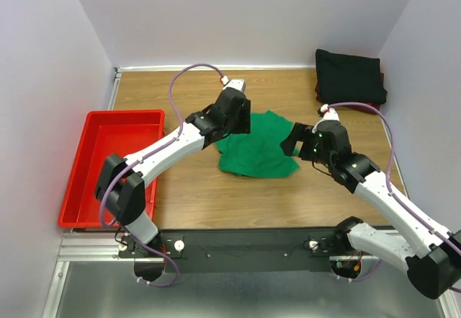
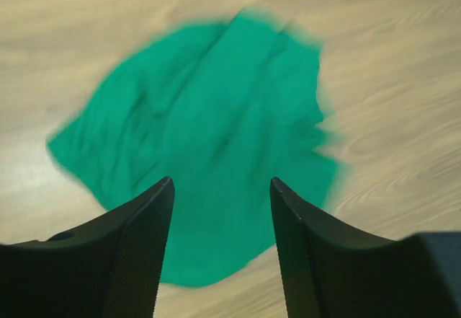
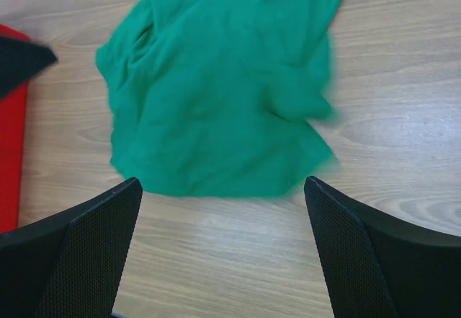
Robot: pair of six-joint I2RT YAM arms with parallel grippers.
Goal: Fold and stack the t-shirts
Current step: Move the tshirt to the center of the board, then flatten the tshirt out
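Note:
The bright green t-shirt has an edge point(image 1: 221, 158) facing the red plastic tray. My left gripper should close there next, close to the t-shirt's near corner.
The bright green t-shirt point(image 1: 259, 147) lies crumpled on the table's middle, and shows in the left wrist view point(image 2: 209, 130) and the right wrist view point(image 3: 223, 80). My left gripper point(image 1: 229, 132) hovers open over its left edge, holding nothing. My right gripper point(image 1: 289, 145) hovers open at its right edge, empty. The black t-shirt point(image 1: 348, 75) lies folded at the back right on the dark red t-shirt point(image 1: 382, 91), of which only an edge shows.
A red plastic tray point(image 1: 112, 159) sits at the left, its edge visible in the right wrist view point(image 3: 11, 159). White walls close off the back and both sides. The arm bases stand at the near edge.

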